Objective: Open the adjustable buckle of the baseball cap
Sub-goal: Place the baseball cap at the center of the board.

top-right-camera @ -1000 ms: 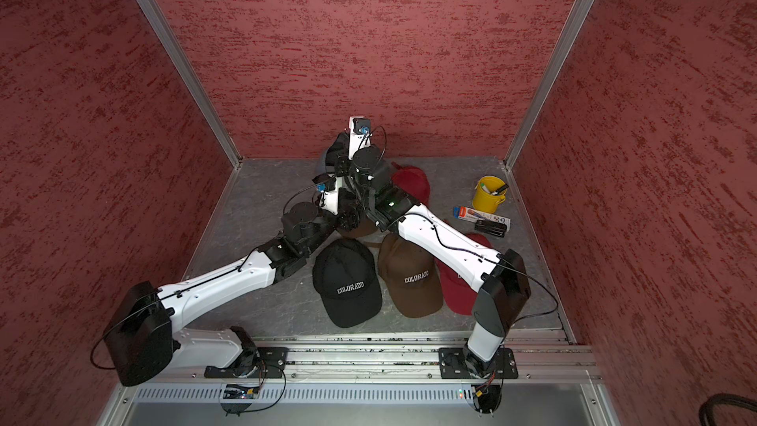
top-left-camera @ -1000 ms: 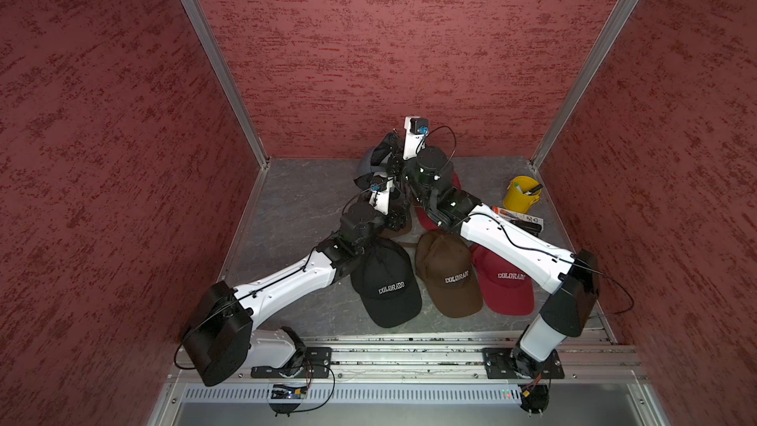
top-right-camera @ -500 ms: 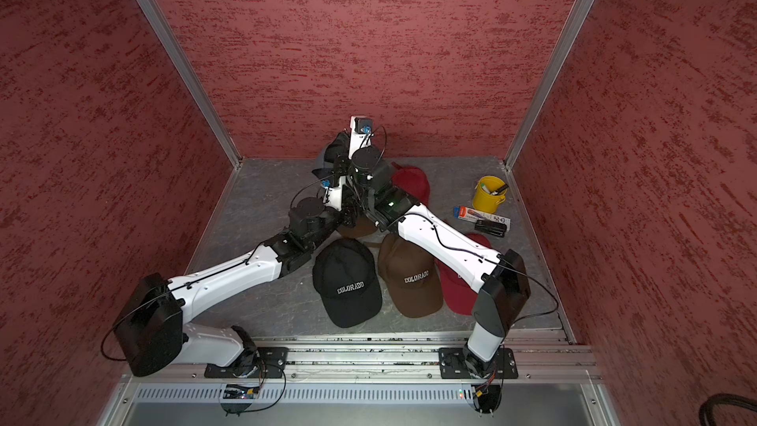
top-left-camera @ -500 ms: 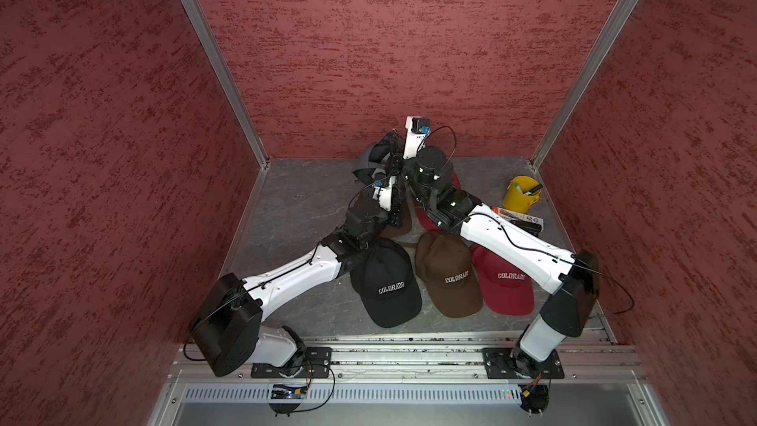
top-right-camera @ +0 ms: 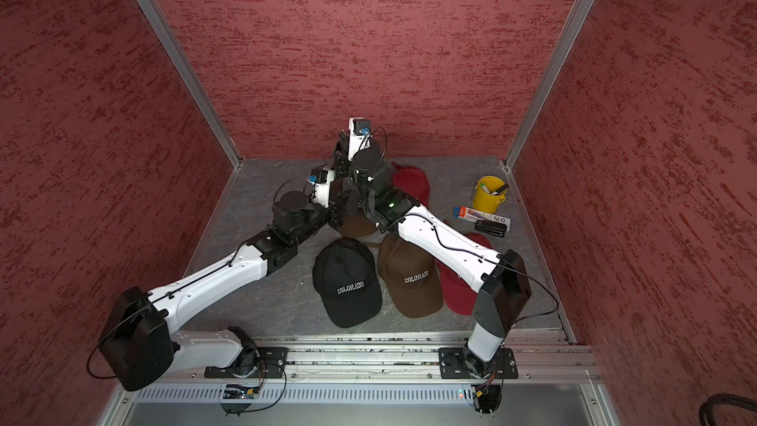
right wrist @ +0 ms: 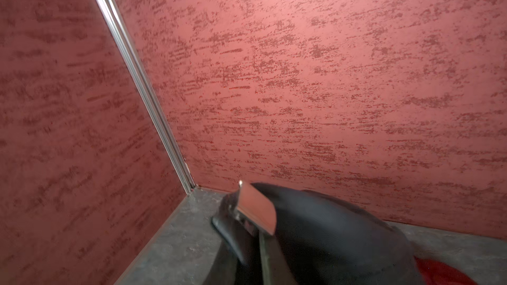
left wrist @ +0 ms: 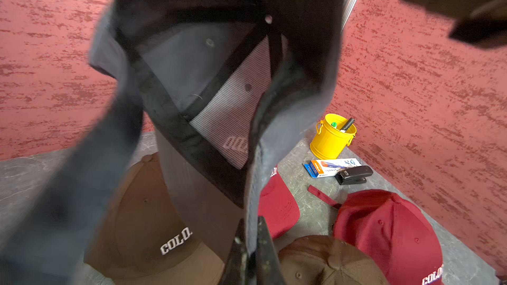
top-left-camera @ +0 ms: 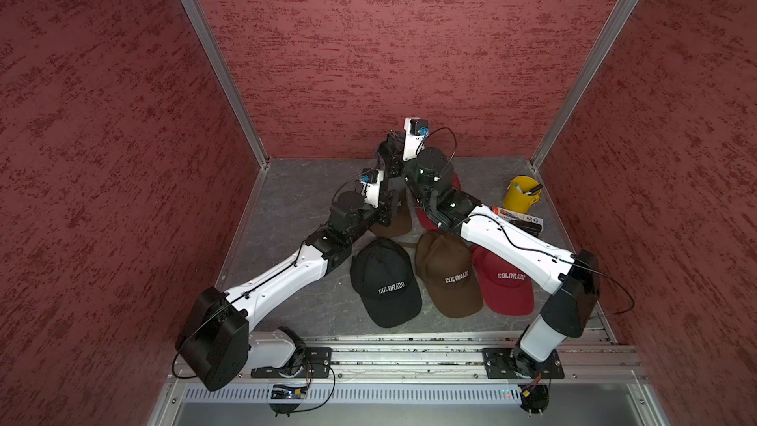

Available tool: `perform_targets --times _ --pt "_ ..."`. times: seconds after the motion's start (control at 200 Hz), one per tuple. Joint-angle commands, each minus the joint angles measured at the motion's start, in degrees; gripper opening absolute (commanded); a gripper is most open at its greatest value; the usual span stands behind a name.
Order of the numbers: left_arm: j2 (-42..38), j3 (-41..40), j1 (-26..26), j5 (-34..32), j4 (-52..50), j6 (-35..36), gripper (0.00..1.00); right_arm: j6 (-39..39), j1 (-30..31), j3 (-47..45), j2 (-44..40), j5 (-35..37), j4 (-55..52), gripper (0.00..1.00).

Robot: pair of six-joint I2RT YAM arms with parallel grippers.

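My left gripper should release the dark grey baseball cap, now hanging in the air between both grippers, on the bare table (top-left-camera: 338,204) next to the back brown cap.
A dark grey baseball cap (left wrist: 192,64) hangs in the air at the back middle, between both grippers. The arms mostly hide it in both top views. My left gripper (left wrist: 250,231) (top-left-camera: 391,204) is shut on the cap's grey lower edge, and its view looks into the cap's inside. The cap's outside (right wrist: 329,228) shows in the right wrist view. Its shiny metal buckle (right wrist: 256,209) is tilted up at the tips of my right gripper (right wrist: 241,228) (top-left-camera: 391,165), whose jaws stand slightly apart.
Black (top-left-camera: 385,280), brown (top-left-camera: 446,272) and red (top-left-camera: 506,280) caps lie in a row at the front. Another brown cap (top-left-camera: 393,223) and another red cap (top-right-camera: 411,182) lie under the arms. At the back right are a yellow bucket (top-left-camera: 521,192), a pen box (top-left-camera: 512,213) and a stapler (top-left-camera: 528,226).
My left arm has reached further back and its gripper has shut on the cap's edge. The right gripper's jaws have parted a little at the buckle.
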Motion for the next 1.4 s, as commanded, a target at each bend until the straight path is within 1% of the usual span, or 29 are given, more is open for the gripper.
perform_targets --times 0.0,0.055,0.095,0.17,0.25,0.381,0.481,0.591,0.691,0.807,0.937,1.012,1.062,1.187,1.237,1.282,1.343,1.393 --pt "-2.5 0.0 4.7 10.1 -5.4 -3.3 0.0 -4.5 0.3 -3.2 -2.6 -3.0 4.4 0.37" --pt "-3.6 -0.3 7.5 13.1 -7.8 -4.2 0.0 -5.6 0.3 -4.1 -3.4 -4.3 5.2 0.47" --pt "-4.4 -0.7 9.6 14.6 -9.3 -5.3 0.0 -6.3 0.3 -4.9 -4.4 -6.3 6.2 0.54" --pt "-5.6 -1.7 13.9 18.8 -10.1 -7.7 0.0 -7.8 0.2 -7.5 -5.9 -11.3 9.2 0.6" --pt "-5.7 -1.7 17.7 23.1 -11.2 -9.3 0.0 -7.2 0.3 -8.3 -6.0 -12.5 9.3 0.65" --pt "-4.8 -1.3 24.4 30.6 -13.8 -10.2 0.0 -6.4 0.3 -9.9 -6.7 -12.3 8.8 0.68" --pt "-3.6 -2.3 30.4 37.3 -13.0 -12.2 0.0 -6.7 0.3 -12.6 -8.3 -10.9 9.6 0.68" --pt "-2.1 -4.2 35.1 41.6 -10.2 -13.3 0.0 -7.1 0.3 -15.7 -10.0 -9.0 10.2 0.69" --pt "1.1 -5.5 38.4 44.4 -6.5 -14.5 0.0 -6.7 0.3 -18.2 -11.6 -8.0 10.1 0.69" --pt "6.4 -6.6 41.0 47.5 0.4 -15.9 0.0 -6.1 0.3 -20.3 -12.9 -7.3 10.4 0.69" --pt "13.3 -6.7 41.3 49.1 8.6 -17.9 0.0 -6.0 0.3 -21.4 -13.0 -7.9 10.7 0.69" --pt "17.8 -6.3 41.8 51.0 13.9 -21.0 0.0 -5.9 0.3 -21.6 -13.0 -7.8 10.3 0.7" --pt "20.6 -6.5 41.9 52.5 19.4 -23.0 0.0 -6.0 0.3 -21.7 -14.6 -7.6 10.0 0.7" --pt "28.1 -7.9 43.3 56.2 31.8 -29.0 0.0 -6.6 0.3 -22.6 -15.4 -7.1 9.4 0.7" --pt "30.9 -7.2 44.1 57.5 32.6 -30.6 0.0 -6.7 0.3 -22.8 -15.7 -6.8 8.9 0.7" --pt "32.3 -7.1 44.7 58.0 32.6 -30.7 0.0 -7.1 0.3 -23.1 -16.0 -6.5 8.4 0.7" --pt "32.6 -7.0 45.1 57.8 29.4 -28.7 0.0 -7.6 0.2 -23.6 -16.4 -5.8 7.8 0.71" --pt "31.6 -6.8 45.3 56.9 23.4 -25.0 0.01 -7.9 0.1 -24.0 -16.8 -5.2 7.5 0.71"
